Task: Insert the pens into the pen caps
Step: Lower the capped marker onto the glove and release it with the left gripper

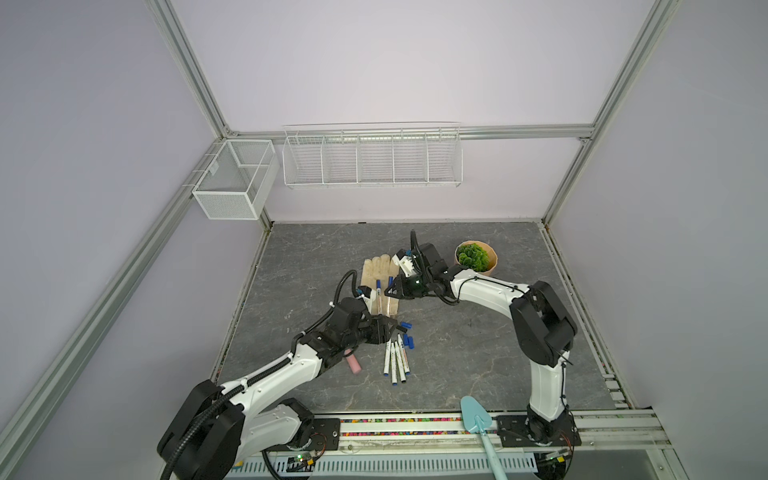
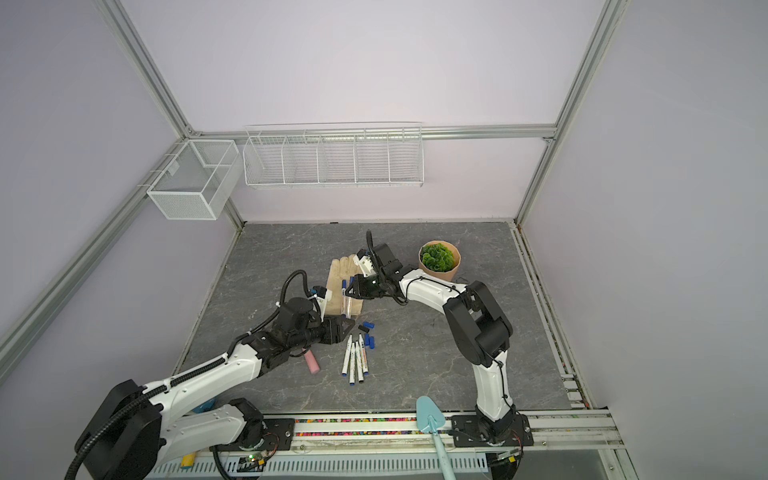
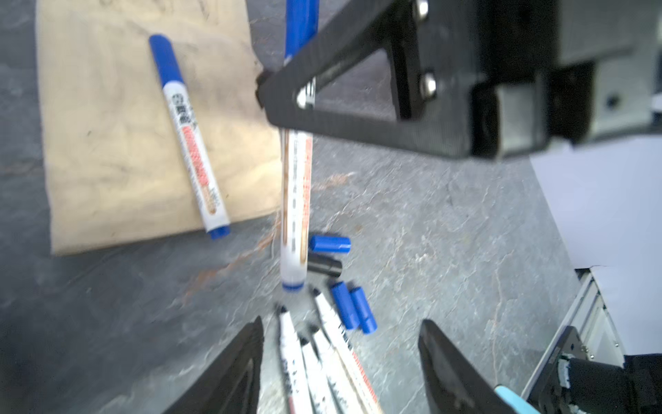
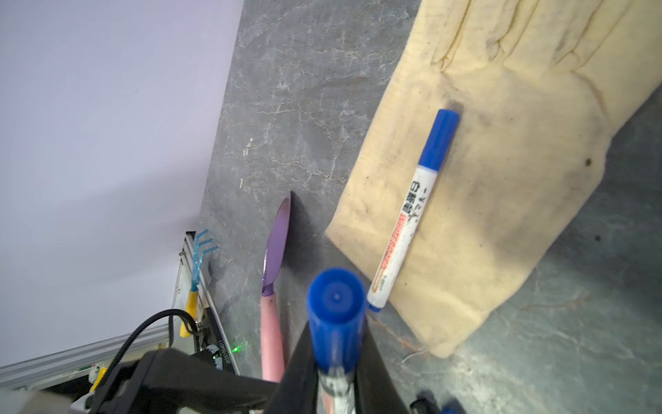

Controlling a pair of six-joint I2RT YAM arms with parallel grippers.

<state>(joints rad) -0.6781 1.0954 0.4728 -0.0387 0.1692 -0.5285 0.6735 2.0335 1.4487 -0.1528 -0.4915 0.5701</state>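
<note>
The robot's left gripper will next move to the uncapped pen closest to the purple trowel's pink handle and close on the middle of the pen's body (image 3: 298, 400).
My right gripper (image 4: 336, 335) is shut on a white pen (image 3: 295, 200) with a blue cap (image 4: 336, 301) on its upper end. It hangs upright over the glove's near edge (image 1: 390, 301). A second capped pen (image 4: 412, 215) lies on the beige glove (image 1: 376, 272). Several uncapped pens (image 1: 397, 359) lie side by side on the slate. Beside their tips lie loose pen caps (image 1: 407, 332), three blue (image 3: 353, 310) and one black (image 3: 324, 267). My left gripper (image 3: 341, 324) stands open and empty just above the pens' tips (image 1: 388, 328).
A pink-handled purple trowel (image 4: 274, 251) lies under the left arm. A potted plant (image 1: 476, 257) stands at the back right. A teal trowel (image 1: 478, 419) rests on the front rail. Wire baskets (image 1: 372, 160) hang on the back wall.
</note>
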